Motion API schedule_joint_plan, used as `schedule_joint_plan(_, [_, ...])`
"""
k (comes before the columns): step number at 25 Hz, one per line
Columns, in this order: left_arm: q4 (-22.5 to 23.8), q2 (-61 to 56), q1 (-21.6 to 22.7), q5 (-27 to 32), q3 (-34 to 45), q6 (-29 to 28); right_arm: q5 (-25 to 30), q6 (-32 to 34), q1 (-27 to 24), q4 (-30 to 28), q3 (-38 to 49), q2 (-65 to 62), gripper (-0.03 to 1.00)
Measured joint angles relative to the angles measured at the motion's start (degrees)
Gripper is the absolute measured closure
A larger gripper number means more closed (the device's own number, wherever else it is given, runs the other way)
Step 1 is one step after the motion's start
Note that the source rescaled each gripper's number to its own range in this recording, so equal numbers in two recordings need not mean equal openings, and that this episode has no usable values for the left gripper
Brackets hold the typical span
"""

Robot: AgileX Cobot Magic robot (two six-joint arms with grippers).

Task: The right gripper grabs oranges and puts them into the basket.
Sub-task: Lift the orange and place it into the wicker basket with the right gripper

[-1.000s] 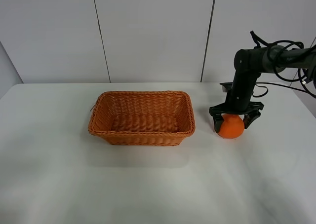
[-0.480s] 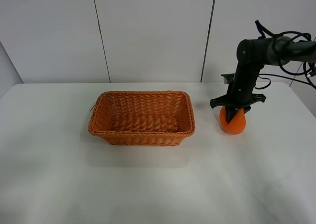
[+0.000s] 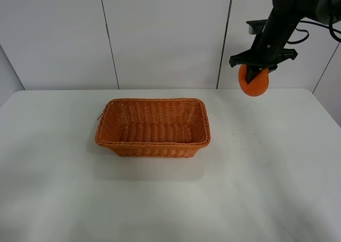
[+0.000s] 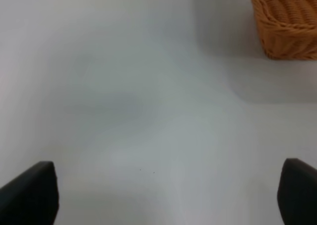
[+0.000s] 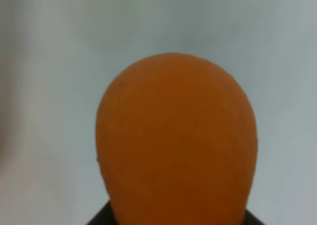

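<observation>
My right gripper has the orange. It will let go of the orange on the middle of the wicker basket's bottom [image 3: 160, 126].
My right gripper [image 3: 257, 74] is shut on the orange [image 3: 254, 82] and holds it high above the table, to the right of the basket [image 3: 153, 126] and apart from it. The orange fills the right wrist view [image 5: 177, 140], with only a sliver of black claw below it. The wicker basket stands open and holds nothing in the middle of the white table [image 3: 170, 199]. Its corner shows in the left wrist view [image 4: 287, 19]. My left gripper [image 4: 163, 193] is open over bare table, with only its two black fingertips [image 4: 30, 193] in view.
A white panelled wall [image 3: 160, 37] rises behind the table's far edge. The right arm [image 3: 290, 10] and its cables reach in from the upper right. A few tiny dark specks [image 3: 242, 138] lie on the table to the right of the basket.
The right gripper closed on the orange and lifted it from the table to well above it, at about the same spot to the right of the basket. The basket has not moved.
</observation>
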Motion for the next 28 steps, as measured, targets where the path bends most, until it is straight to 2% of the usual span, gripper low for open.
schedule_joint_plan(4, [0.0, 0.0, 0.0, 0.0, 0.0, 0.0, 0.19, 0.0, 4.29, 0.37, -0.05, -0.63, 0.97])
schedule_joint_plan(9, [0.0, 0.0, 0.0, 0.0, 0.0, 0.0, 0.02, 0.0, 12.79, 0.98, -0.05, -0.63, 0.97])
schedule_joint_plan(14, [0.0, 0.0, 0.0, 0.0, 0.0, 0.0, -5.54, 0.0, 20.61, 1.72, -0.17, 0.33, 0.97])
schedule_joint_plan(19, [0.0, 0.0, 0.0, 0.0, 0.0, 0.0, -10.21, 0.0, 24.65, 1.72, -0.17, 6.13, 0.97])
schedule_joint_plan(24, [0.0, 0.0, 0.0, 0.0, 0.0, 0.0, -14.6, 0.05, 25.32, 3.65, -0.17, 12.87, 0.96])
schedule_joint_plan(25, [0.0, 0.0, 0.0, 0.0, 0.0, 0.0, -14.6, 0.05, 25.32, 4.01, -0.17, 13.76, 0.91])
schedule_joint_plan(26, [0.0, 0.0, 0.0, 0.0, 0.0, 0.0, -14.6, 0.11, 25.32, 4.29, -0.17, 14.23, 0.82])
schedule_joint_plan(28, [0.0, 0.0, 0.0, 0.0, 0.0, 0.0, -14.6, 0.11, 25.32, 4.66, -0.17, 14.84, 0.47])
